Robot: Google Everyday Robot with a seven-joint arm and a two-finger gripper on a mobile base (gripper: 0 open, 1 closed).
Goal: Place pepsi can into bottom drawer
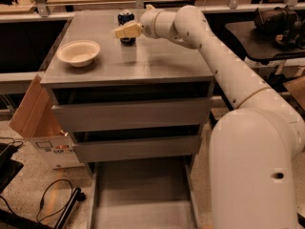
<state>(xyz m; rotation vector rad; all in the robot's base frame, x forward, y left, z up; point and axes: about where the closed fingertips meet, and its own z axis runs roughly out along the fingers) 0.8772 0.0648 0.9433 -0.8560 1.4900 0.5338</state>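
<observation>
I need to grip the upper half of the pepsi can (126, 21), just below its silver top.
The pepsi can (126, 17) stands upright at the back of the grey cabinet top (157, 63). It is dark blue with a silver top. My gripper (125, 31) reaches in from the right and crosses in front of the can's middle, hiding part of it. The can's base (127, 41) still rests on the cabinet top. The bottom drawer (143, 190) is pulled out at floor level, a wide grey tray with low side walls and nothing in it.
A cream-white bowl (78, 52) sits on the left of the cabinet top. Two upper drawers (131, 116) are shut. A cardboard box (31, 113) leans left of the cabinet, with cables (57, 199) on the floor. A dark table (267, 32) stands at the right.
</observation>
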